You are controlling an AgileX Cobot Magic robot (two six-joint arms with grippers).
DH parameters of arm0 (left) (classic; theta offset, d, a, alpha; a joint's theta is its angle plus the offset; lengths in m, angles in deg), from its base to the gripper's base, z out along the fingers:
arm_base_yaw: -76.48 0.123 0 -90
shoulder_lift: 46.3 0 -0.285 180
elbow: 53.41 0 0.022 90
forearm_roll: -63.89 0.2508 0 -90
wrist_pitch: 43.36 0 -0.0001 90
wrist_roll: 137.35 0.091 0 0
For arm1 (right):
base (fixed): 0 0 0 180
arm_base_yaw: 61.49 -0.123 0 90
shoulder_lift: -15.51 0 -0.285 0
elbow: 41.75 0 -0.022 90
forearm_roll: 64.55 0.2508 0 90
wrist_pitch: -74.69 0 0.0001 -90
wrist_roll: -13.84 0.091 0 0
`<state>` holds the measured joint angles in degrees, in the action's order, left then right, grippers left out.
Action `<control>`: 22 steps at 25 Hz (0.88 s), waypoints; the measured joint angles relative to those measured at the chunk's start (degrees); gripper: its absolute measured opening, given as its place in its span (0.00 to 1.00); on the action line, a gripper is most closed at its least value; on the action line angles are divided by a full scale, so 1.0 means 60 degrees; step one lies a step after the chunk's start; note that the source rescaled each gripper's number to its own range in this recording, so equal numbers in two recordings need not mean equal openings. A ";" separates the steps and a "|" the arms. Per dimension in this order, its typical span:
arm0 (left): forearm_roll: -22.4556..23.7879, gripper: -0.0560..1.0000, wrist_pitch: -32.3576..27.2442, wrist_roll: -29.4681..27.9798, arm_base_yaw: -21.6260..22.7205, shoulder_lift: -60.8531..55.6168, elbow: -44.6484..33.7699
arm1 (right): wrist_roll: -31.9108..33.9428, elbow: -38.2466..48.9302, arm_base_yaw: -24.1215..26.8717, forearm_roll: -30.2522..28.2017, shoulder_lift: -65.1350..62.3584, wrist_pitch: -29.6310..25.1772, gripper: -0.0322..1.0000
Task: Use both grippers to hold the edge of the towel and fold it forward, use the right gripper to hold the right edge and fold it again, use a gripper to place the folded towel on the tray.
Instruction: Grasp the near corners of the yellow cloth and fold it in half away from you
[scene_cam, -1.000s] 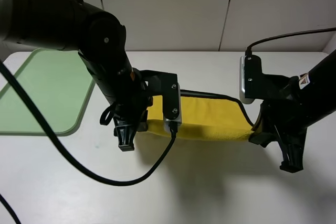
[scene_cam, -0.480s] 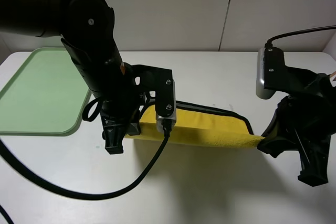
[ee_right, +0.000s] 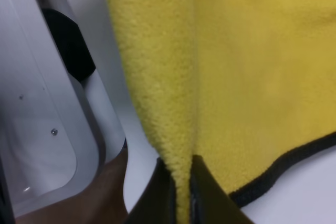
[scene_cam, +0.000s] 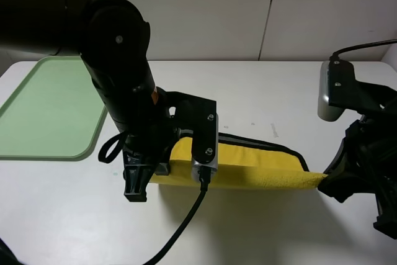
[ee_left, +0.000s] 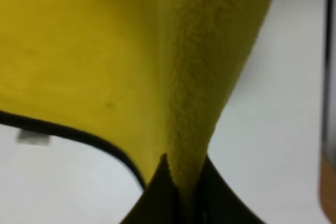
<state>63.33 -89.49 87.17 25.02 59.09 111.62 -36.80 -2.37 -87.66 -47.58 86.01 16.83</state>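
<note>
I need to release the yellow towel's lifted edge with my right gripper on the table (scene_cam: pixel 327 169) just past the black hem's rounded corner.
A yellow towel (scene_cam: pixel 248 169) with a black hem lies in the middle of the white table, its lifted edge stretched between my two grippers. My left gripper (scene_cam: pixel 162 172) is shut on the towel's left end; the left wrist view shows the cloth (ee_left: pixel 131 66) pinched between the fingers (ee_left: pixel 157 192). My right gripper (scene_cam: pixel 325 181) is shut on the right end; the right wrist view shows the cloth (ee_right: pixel 236 66) clamped between its fingers (ee_right: pixel 202 192). The green tray (scene_cam: pixel 49 107) lies at the far left.
The white table (scene_cam: pixel 260 91) runs back to a pale panelled wall. A black cable (scene_cam: pixel 180 228) hangs from the left arm over the table's front. The left arm's bulk stands between the towel and the tray.
Both grippers have carried the towel's held edge toward the front of the table and spread it a little wider. The right arm has moved right and toward the front.
</note>
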 joint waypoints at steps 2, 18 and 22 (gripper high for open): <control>0.0245 0.05 0.0266 -0.0050 0.0000 0.0000 0.0000 | 0.0036 0.0000 0.0000 -0.0137 0.0000 0.0084 0.03; 0.1235 0.05 0.3527 -0.0234 0.0000 0.1395 0.0000 | 0.0062 0.0000 0.0000 -0.1879 0.0000 0.0938 0.03; 0.1312 0.05 0.4376 -0.0582 0.0000 0.1604 0.0000 | 0.0062 0.0000 0.0000 -0.2189 0.0214 0.0947 0.03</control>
<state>71.19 -63.23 83.68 25.02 68.71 111.62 -36.43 -2.37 -87.66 -60.72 87.29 22.52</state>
